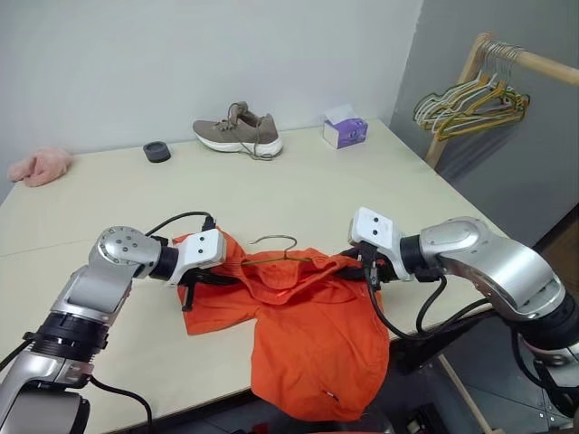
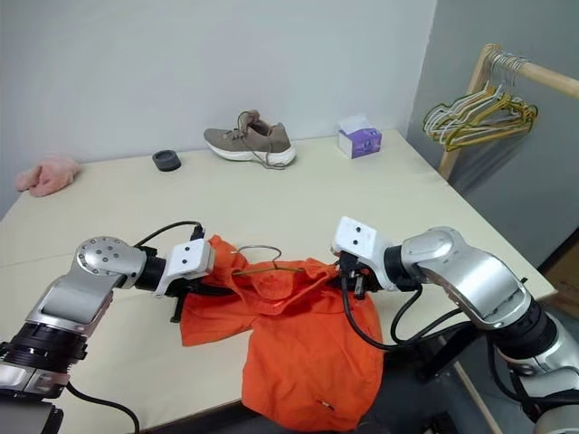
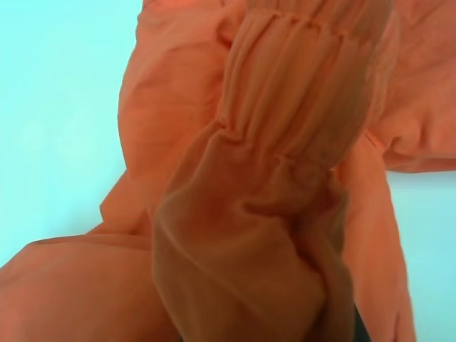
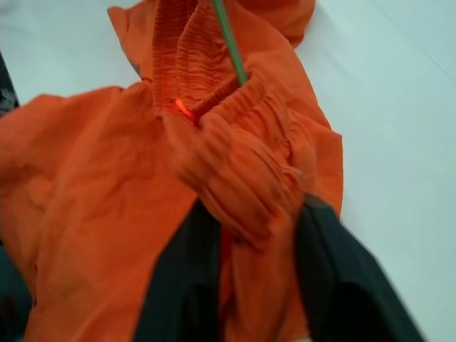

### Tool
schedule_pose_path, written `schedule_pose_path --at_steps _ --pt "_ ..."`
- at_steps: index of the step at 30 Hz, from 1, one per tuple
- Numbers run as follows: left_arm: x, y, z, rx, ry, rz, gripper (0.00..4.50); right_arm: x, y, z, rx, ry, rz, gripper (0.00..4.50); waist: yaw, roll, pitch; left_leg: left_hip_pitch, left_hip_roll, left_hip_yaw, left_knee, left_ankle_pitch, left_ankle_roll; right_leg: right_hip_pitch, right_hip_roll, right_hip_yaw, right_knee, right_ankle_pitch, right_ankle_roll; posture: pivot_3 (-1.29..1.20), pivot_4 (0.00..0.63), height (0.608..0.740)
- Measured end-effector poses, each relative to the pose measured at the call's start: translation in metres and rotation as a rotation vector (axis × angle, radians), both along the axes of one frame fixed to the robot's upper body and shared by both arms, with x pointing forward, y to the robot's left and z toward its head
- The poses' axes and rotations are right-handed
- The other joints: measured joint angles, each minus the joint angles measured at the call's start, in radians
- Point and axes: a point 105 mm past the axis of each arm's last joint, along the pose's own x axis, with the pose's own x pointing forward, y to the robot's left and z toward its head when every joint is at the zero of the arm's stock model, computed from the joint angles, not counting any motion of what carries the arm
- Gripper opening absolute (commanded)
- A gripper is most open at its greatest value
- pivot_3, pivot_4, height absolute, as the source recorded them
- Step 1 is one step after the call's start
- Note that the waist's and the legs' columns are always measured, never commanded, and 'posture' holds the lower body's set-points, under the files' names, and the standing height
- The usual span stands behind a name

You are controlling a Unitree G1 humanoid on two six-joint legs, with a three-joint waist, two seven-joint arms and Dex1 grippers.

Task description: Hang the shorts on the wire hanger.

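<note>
Next, my right gripper opens and grips the waistband together with the hanger's green wire [image 4: 239, 68], because it has only a roll of bunched waistband between its fingers.
The orange shorts [image 1: 312, 348] lie bunched at the table's front edge, one leg hanging over it. The wire hanger [image 1: 277, 246] sits inside the waistband; its hook pokes out above the fabric, and a green stretch of the wire [image 4: 230, 41] runs into the gathered elastic. My left gripper [image 1: 224, 275] is shut on the waistband's left end. My right gripper [image 4: 253, 214] is at the waistband's right end, its two black fingers [image 4: 335, 278] standing apart with a roll of waistband fabric lying between them. Most of the hanger's body is hidden under the shorts.
A beige table [image 1: 109, 208] carries a grey shoe [image 1: 238, 133], a purple tissue box [image 1: 345, 131], a small black round object [image 1: 156, 151] and a pink cloth [image 1: 41, 166] along its far side. A wooden rail with bunched hangers [image 1: 470, 101] stands at the right.
</note>
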Motion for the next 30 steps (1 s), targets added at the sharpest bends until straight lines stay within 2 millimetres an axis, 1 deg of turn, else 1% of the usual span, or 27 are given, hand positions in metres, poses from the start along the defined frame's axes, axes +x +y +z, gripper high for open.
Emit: schedule_pose_path --at_steps 3,4,5,8,11,13,16,19,22,25,27,28,30 --pt "0.001 -0.001 0.000 0.001 -0.006 0.005 0.00 0.000 -0.007 -0.002 -0.032 -0.035 -0.017 3.42 -0.001 0.000 0.000 0.000 0.000 0.000 0.000 0.000 0.000 0.000 0.000 0.000 0.000 0.000 0.000 -0.37 0.000 0.740" --pt "0.000 -0.002 0.000 -0.001 -0.010 0.005 0.00 0.003 -0.013 -0.003 -0.053 -0.065 -0.039 3.81 -0.001 0.000 0.000 0.000 0.000 0.000 0.000 0.000 0.000 0.000 0.000 0.000 0.000 0.000 0.000 -0.37 0.000 0.740" --pt "0.000 -0.004 -0.001 -0.004 -0.011 0.003 0.00 0.006 -0.019 -0.003 -0.076 -0.088 -0.059 4.10 -0.001 0.000 0.000 0.000 0.000 0.000 0.000 0.000 0.000 0.000 0.000 0.000 0.000 0.000 0.000 -0.37 0.000 0.740" --pt "-0.003 -0.005 -0.003 -0.006 0.000 0.001 0.00 0.008 -0.030 -0.009 -0.116 -0.113 -0.087 4.10 -0.002 0.000 0.000 0.000 0.000 0.000 0.000 0.000 0.000 0.000 0.000 0.000 0.000 0.000 0.000 -0.38 0.000 0.740" --pt "-0.003 -0.006 -0.004 -0.009 0.004 0.001 0.00 0.007 -0.030 -0.016 -0.112 -0.100 -0.087 4.10 -0.006 0.000 0.000 0.001 0.000 0.000 0.000 0.000 0.000 0.000 0.000 0.001 0.001 0.000 0.000 -0.38 0.000 0.740" --pt "-0.004 -0.008 -0.004 -0.015 0.005 -0.001 0.00 0.008 -0.026 -0.017 -0.106 -0.113 -0.076 4.10 -0.008 0.000 0.000 0.001 0.000 0.000 0.000 0.000 0.000 0.000 0.000 0.000 0.001 0.000 0.000 -0.38 0.000 0.740" --pt "-0.003 -0.010 -0.005 -0.023 0.007 -0.003 0.00 0.011 -0.016 -0.025 -0.095 -0.097 -0.046 4.10 -0.014 0.000 0.000 0.001 0.000 0.000 0.000 0.000 0.000 0.000 0.000 0.000 0.001 0.000 0.000 -0.37 0.000 0.740" --pt "-0.003 -0.011 -0.005 -0.027 0.012 0.000 0.00 0.014 -0.001 -0.027 -0.088 -0.090 0.007 4.10 -0.022 0.000 0.000 0.001 0.000 0.000 0.000 0.000 0.000 0.000 0.000 0.000 0.001 0.000 0.000 -0.37 0.000 0.740" --pt "-0.003 -0.013 -0.006 -0.037 0.020 0.002 0.00 0.016 0.010 -0.032 -0.092 -0.077 0.052 3.49 -0.022 0.000 0.000 0.000 0.000 -0.001 0.000 0.000 0.000 0.001 0.000 0.000 0.001 0.000 0.000 -0.37 0.000 0.740" --pt "-0.003 -0.014 -0.006 -0.044 0.030 0.007 0.00 0.020 0.013 -0.041 -0.108 -0.055 0.071 2.48 -0.022 0.000 0.000 0.000 -0.001 -0.001 0.000 0.000 0.000 0.001 0.000 0.000 0.001 0.000 0.000 -0.36 0.000 0.740" --pt "-0.004 -0.017 -0.005 -0.063 0.037 0.003 0.00 0.023 0.012 -0.041 -0.120 -0.055 0.080 1.76 -0.021 0.000 0.000 0.000 0.000 -0.001 0.001 0.000 0.000 0.001 0.000 0.000 0.001 0.000 0.000 -0.36 0.000 0.740" --pt "-0.005 -0.018 -0.004 -0.071 0.039 0.003 0.00 0.024 0.012 -0.040 -0.122 -0.053 0.085 1.33 -0.021 0.000 0.000 0.000 0.000 -0.001 0.001 0.000 0.000 0.001 0.000 0.000 0.001 0.000 0.000 -0.36 0.000 0.740" --pt "-0.005 -0.021 -0.003 -0.089 0.040 0.001 0.00 0.023 0.011 -0.038 -0.122 -0.045 0.096 0.66 -0.021 0.000 0.000 0.000 0.000 -0.001 0.001 0.000 0.000 0.001 0.000 0.000 0.001 0.000 0.000 -0.36 0.000 0.740"
